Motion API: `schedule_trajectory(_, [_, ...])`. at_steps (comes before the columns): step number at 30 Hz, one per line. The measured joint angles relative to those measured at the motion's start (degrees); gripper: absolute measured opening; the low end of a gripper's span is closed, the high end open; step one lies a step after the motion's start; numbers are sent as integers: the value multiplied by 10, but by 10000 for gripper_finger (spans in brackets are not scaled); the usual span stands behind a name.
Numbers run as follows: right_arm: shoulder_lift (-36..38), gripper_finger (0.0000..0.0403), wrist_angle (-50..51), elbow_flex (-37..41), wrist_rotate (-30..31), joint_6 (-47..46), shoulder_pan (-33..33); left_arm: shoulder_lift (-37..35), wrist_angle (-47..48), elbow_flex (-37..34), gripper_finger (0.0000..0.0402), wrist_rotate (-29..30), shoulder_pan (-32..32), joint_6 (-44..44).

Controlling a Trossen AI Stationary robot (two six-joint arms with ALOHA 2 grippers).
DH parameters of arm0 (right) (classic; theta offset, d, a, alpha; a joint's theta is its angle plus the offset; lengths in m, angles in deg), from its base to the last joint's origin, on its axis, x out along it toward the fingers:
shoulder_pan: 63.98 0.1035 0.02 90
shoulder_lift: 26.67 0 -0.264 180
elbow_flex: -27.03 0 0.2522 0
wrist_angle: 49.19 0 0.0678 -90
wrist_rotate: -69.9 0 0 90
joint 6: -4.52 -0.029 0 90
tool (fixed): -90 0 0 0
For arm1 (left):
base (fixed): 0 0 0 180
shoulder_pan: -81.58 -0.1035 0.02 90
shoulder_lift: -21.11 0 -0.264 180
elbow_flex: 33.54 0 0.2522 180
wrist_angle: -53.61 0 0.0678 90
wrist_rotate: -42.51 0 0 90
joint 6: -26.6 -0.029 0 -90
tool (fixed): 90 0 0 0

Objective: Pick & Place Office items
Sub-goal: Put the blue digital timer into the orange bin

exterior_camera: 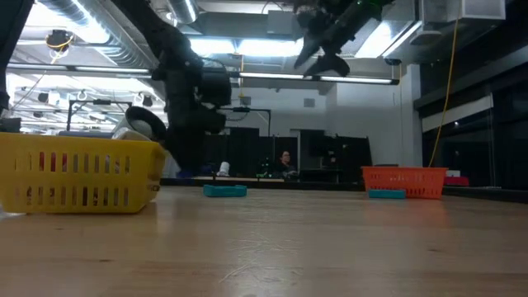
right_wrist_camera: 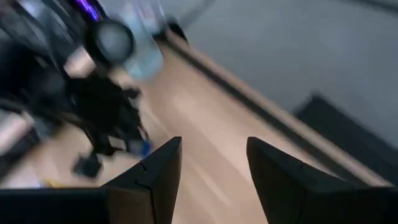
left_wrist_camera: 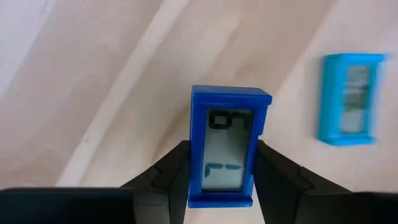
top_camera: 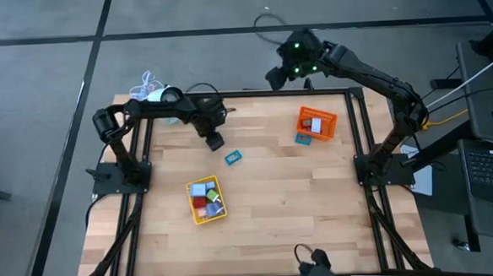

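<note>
The dark blue piece is to go beside the white block. Next, my left gripper lets go of it inside the orange tray [top_camera: 307, 128].
My left gripper [left_wrist_camera: 222, 163] is shut on a dark blue blocky piece with a pale window [left_wrist_camera: 229, 146]. It hovers over the table's far middle [top_camera: 214, 140]. A light blue piece [left_wrist_camera: 351, 98] lies flat on the wood just beside it [top_camera: 233, 157]. Another blue piece [top_camera: 302, 138] lies on the table against the orange tray [top_camera: 328, 125]. The yellow tray [top_camera: 217, 183] holds several small pieces. My right gripper [right_wrist_camera: 214, 152] is open and holds nothing. It is raised high above the far edge [top_camera: 296, 63]. My left gripper pinches the dark blue piece between its two fingers [left_wrist_camera: 177, 165], one on each long side near the piece's rear end [left_wrist_camera: 196, 177]. The fingers come from above, pointing down, and lie along the piece. Its front end juts out past the fingertips toward the table.
A white round device with a cord [top_camera: 153, 90] sits at the far left corner. The yellow tray [exterior_camera: 78, 173] stands near the middle left, the orange tray [exterior_camera: 404, 181] at the far right. Bare wood lies at the near side and middle right [top_camera: 317, 202].
</note>
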Motion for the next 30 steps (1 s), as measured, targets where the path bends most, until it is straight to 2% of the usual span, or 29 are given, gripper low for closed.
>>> schedule_trajectory(2, [7,187,-24,-11,-16,-5,-12,-2,3,12,138,-25,-7,-1])
schedule_trajectory(4, [11,187,-11,-34,-22,5,-27,0,-35,30,138,-47,-9,6])
schedule_trajectory(9, [16,187,73,-94,21,47,-78,4,-165,72,135,-128,-27,60])
schedule_trajectory(14, [31,187,147,-132,55,72,-132,28,-276,122,135,-167,-42,112])
schedule_trajectory(17, [46,187,148,-139,41,72,-155,69,-277,170,134,-171,-39,113])
schedule_trajectory(21, [48,187,181,-139,-2,64,-173,140,-277,249,134,-205,-32,117])
schedule_trajectory(27, [51,187,187,-138,9,80,-175,235,-278,401,134,-233,-13,106])
schedule_trajectory(30, [51,187,177,-138,-8,79,-175,285,-277,475,134,-236,-1,106])
